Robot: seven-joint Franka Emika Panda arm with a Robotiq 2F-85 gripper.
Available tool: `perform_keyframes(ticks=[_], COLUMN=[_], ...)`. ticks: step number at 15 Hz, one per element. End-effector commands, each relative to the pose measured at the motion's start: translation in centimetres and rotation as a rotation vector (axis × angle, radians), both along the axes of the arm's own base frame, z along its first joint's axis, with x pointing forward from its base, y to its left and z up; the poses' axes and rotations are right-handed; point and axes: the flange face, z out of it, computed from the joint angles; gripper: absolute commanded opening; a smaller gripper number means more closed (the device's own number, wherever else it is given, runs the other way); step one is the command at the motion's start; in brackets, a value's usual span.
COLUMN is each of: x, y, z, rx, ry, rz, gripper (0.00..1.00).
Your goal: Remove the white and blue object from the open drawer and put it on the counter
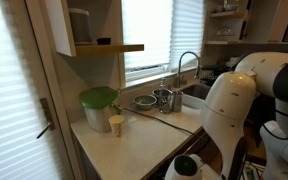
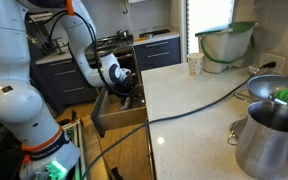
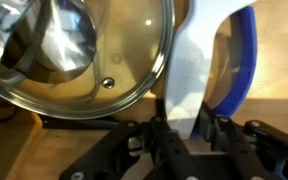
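Next, the gripper releases the white and blue object on the bare counter (image 1: 156, 147) between the cable and the open drawer.
In the wrist view my gripper (image 3: 184, 126) is shut on the white part of the white and blue object (image 3: 192, 70), which has a bright blue curved edge on its right. It stands over the wooden bottom of the open drawer. In an exterior view my gripper (image 2: 125, 90) reaches down into the open drawer (image 2: 117, 118), beside the pale counter (image 2: 199, 125). The object itself cannot be made out there. In another exterior view the arm's white body hides the drawer and gripper; only the counter (image 1: 144, 140) shows.
A glass lid (image 3: 74, 55) lies in the drawer left of the object. On the counter stand a green-lidded white container (image 2: 224, 42), a small beige cup (image 2: 194, 65) and a metal pot (image 2: 269, 135). A cable (image 2: 199, 108) crosses the counter. The faucet (image 1: 189, 62) is at the sink.
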Motion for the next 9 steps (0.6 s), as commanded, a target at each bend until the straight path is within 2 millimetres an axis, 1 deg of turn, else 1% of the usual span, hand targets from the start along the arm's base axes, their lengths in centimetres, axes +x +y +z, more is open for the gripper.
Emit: perform_keyframes(ticks=[1, 4, 9], x=[-0.2, -0.4, -1.1], y=[-0.4, -0.7, -1.2], z=[0.8, 2.6, 6.6], rx=[0.005, 0.007, 0.021], ry=[-0.001, -0.013, -0.032], rz=[-0.033, -0.053, -0.12], gripper=[0.09, 0.09, 0.09])
